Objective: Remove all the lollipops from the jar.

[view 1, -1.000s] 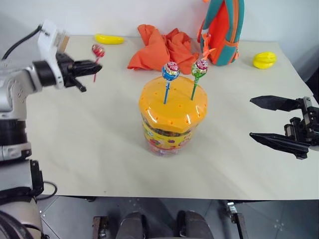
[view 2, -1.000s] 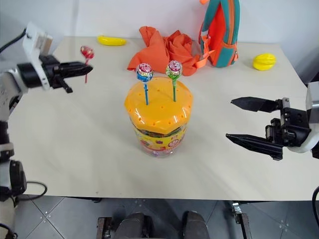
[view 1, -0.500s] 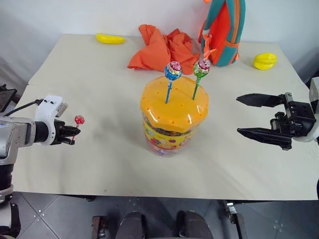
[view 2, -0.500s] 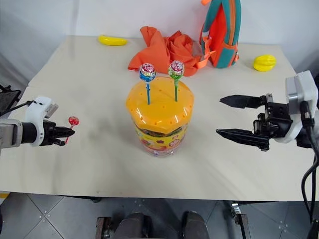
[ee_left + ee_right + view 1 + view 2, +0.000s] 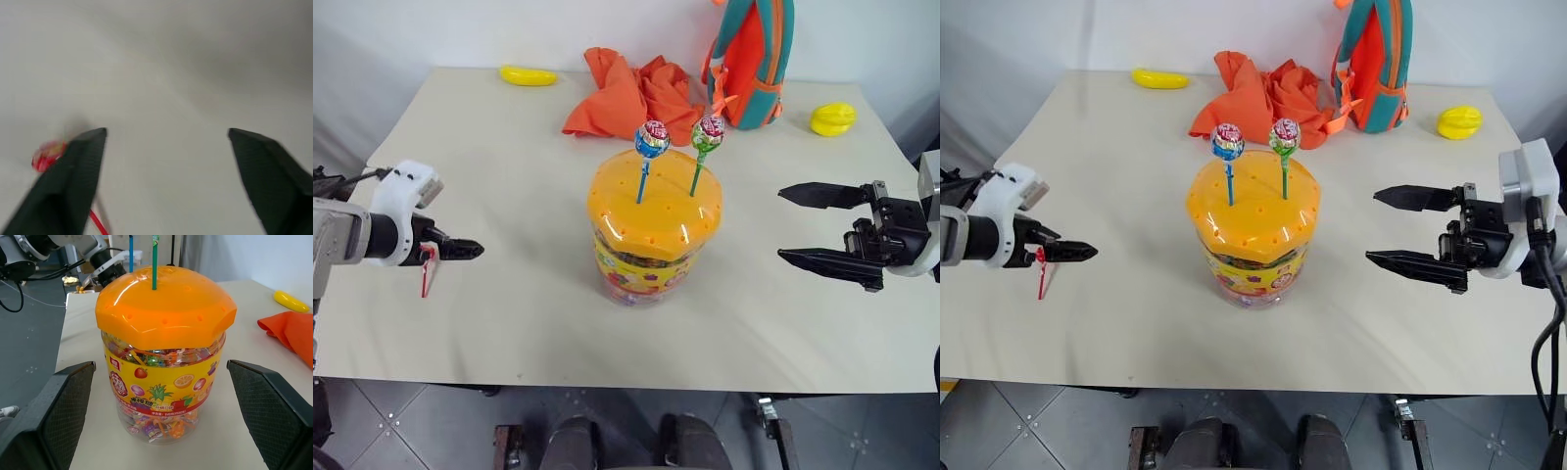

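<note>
Next, my left gripper goes to the blue lollipop's stick (image 5: 643,179), between its wrapped candy and the jar's orange lid, and closes there.
The jar (image 5: 651,235), a clear tub with an orange holed lid, stands mid-table. A blue lollipop (image 5: 652,139) and a green lollipop (image 5: 708,130) stick up from the lid. My left gripper (image 5: 462,250) is open low over the table's left edge. The red lollipop (image 5: 1040,269) is free of its fingers and sits just beneath them, stick pointing down; I cannot tell whether it rests on the table. In the left wrist view it (image 5: 46,154) lies across beneath the left finger, its head outside and its stick's end inside. My right gripper (image 5: 783,223) is open to the right of the jar (image 5: 164,347), level with it and apart from it.
An orange cloth (image 5: 631,93) and a teal-orange backpack (image 5: 754,59) sit at the back of the table. A yellow banana-shaped toy (image 5: 529,75) lies back left, a yellow lump (image 5: 832,117) back right. The table's left edge (image 5: 372,162) runs close to my left gripper.
My left gripper came down from high at the back left to the table's left edge, then opened and let go of the red lollipop. The right gripper has barely moved.
</note>
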